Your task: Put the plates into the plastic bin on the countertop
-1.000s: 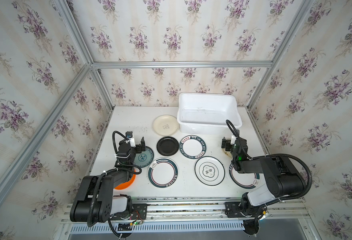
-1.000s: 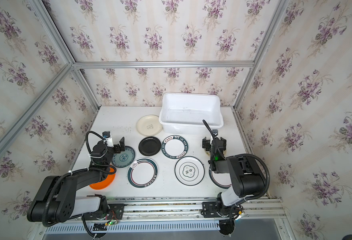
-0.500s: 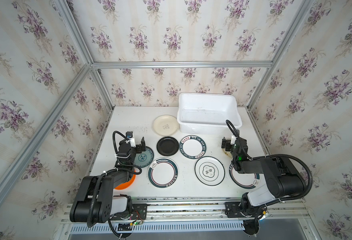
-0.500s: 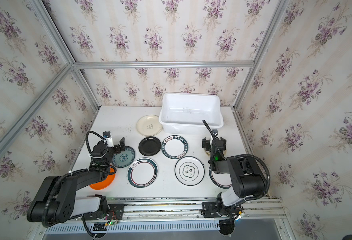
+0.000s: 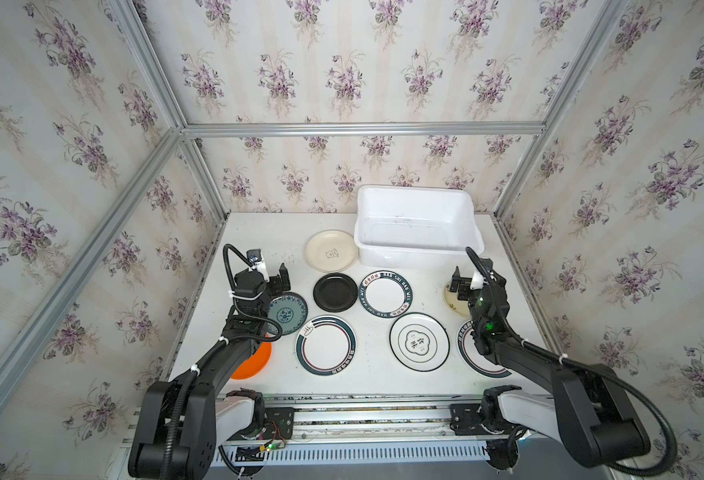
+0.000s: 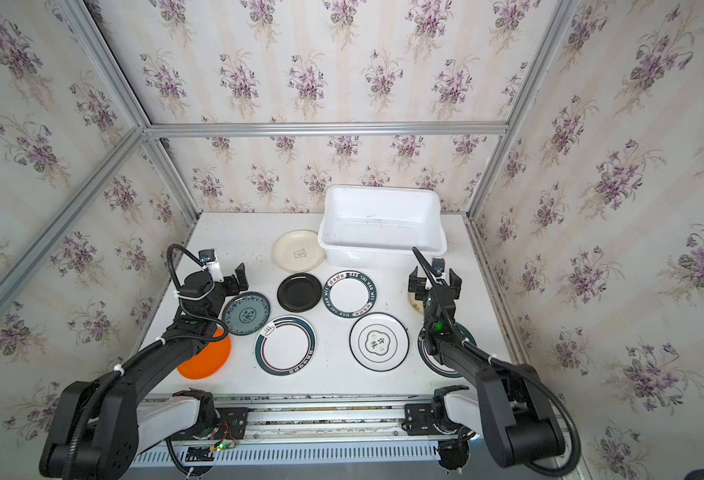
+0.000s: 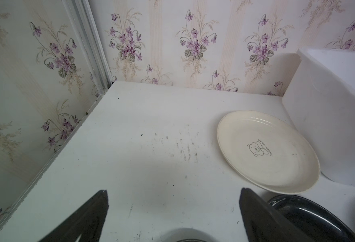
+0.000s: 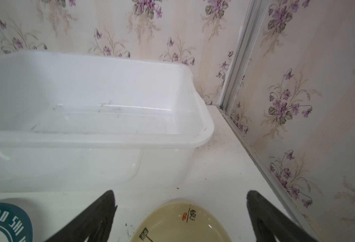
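Note:
My right gripper will grip the rim of the white plate (image 5: 448,350) with the dark centre mark on the side nearest that gripper's arm.
Several plates lie on the white countertop (image 5: 267,237): cream (image 5: 331,250), glossy black (image 5: 335,292), letter-rimmed (image 5: 385,294), teal (image 5: 287,312), orange (image 5: 254,361), ringed (image 5: 325,345) and pale yellow (image 5: 452,301). The white plastic bin (image 5: 408,258) stands at the back right with nothing in it. My left gripper (image 5: 274,282) (image 7: 173,190) is open over bare countertop beside the teal plate. The cream plate (image 7: 266,150) lies ahead of it. My right gripper (image 5: 473,278) (image 8: 180,191) is open above the pale yellow plate (image 8: 182,226), just short of the bin (image 8: 109,138).
A white plate with a dark centre mark (image 5: 419,341) sits front centre. Another ringed plate (image 5: 473,361) lies partly under the right arm. Wallpapered walls with aluminium rails (image 5: 200,174) close in the back and sides.

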{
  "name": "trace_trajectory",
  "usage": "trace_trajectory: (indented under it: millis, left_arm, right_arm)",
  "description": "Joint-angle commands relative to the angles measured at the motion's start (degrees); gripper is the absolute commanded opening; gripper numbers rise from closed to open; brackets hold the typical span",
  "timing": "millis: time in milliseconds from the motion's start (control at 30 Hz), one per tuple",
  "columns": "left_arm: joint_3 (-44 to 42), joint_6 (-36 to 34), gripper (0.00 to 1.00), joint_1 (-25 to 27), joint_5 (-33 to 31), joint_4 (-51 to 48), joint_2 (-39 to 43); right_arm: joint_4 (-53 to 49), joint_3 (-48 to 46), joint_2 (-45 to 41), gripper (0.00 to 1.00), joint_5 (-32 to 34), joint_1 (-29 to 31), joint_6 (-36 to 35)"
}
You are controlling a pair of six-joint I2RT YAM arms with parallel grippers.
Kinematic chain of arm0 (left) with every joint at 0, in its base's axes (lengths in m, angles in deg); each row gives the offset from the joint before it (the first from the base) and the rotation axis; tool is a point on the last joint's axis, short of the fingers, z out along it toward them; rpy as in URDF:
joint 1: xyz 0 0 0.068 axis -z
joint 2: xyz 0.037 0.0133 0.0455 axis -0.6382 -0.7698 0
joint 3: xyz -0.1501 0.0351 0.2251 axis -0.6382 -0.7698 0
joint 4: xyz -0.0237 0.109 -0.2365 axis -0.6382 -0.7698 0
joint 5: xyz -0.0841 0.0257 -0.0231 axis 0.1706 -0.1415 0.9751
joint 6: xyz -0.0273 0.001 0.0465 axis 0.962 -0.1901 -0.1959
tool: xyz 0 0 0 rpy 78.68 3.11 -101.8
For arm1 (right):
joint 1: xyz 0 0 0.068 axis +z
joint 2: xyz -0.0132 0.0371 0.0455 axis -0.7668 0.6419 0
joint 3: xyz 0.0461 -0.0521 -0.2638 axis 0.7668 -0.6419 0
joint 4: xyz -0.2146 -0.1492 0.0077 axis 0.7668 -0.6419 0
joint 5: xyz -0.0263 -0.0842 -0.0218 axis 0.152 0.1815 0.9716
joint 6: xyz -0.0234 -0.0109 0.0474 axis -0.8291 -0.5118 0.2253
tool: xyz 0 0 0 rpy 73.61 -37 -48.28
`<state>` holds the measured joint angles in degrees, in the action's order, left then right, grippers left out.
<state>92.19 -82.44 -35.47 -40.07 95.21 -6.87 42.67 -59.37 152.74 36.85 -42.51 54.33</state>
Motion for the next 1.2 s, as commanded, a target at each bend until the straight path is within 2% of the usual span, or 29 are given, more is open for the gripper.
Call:
trace_trajectory:
  millis: [0,167,267,367,500,633,767,933,1033,1167]
  left_arm:
    - [-0.7,2.9,1.00,0.6,-3.9,-1.5,2.8]
    - [0.3,5.0,1.00,2.2,-4.2,-5.6,6.7]
    - [1.5,5.6,1.00,4.6,-5.2,-7.9,8.3]
    - [2.4,5.9,1.00,7.3,-4.8,-9.8,9.9]
    - [2.6,5.7,1.00,12.2,-2.4,-10.1,10.7]
    - [4.4,4.1,1.00,18.4,-2.1,-12.9,10.5]
    - [4.9,5.3,1.00,22.9,-1.8,-13.9,10.1]
    - [6.6,4.9,1.00,25.5,1.0,-13.7,6.9]
    - [7.5,5.3,1.00,26.3,1.6,-13.6,5.6]
    - [7.3,5.8,1.00,27.6,2.2,-12.2,5.4]
  right_arm:
    - [-12.2,3.2,-5.4,1.00,-1.6,0.1,5.5]
    - [-34.8,9.9,-14.0,0.98,-8.5,0.1,10.2]
    - [-42.9,10.6,-18.2,0.99,-10.2,0.1,14.1]
    - [-45.9,9.6,-20.1,0.99,-11.5,0.2,17.5]
    - [-52.6,11.7,-18.5,0.99,-13.2,0.1,18.3]
    - [-62.6,16.1,-14.2,0.99,-17.7,0.1,19.4]
    - [-70.2,19.2,-11.7,0.97,-22.6,0.2,21.0]
    - [-77.3,21.8,-8.5,0.96,-30.7,0.1,22.2]
    - [-80.5,22.2,-6.9,0.92,-32.3,0.1,23.3]
    - [-80.0,19.5,-7.3,0.91,-33.0,0.1,24.2]
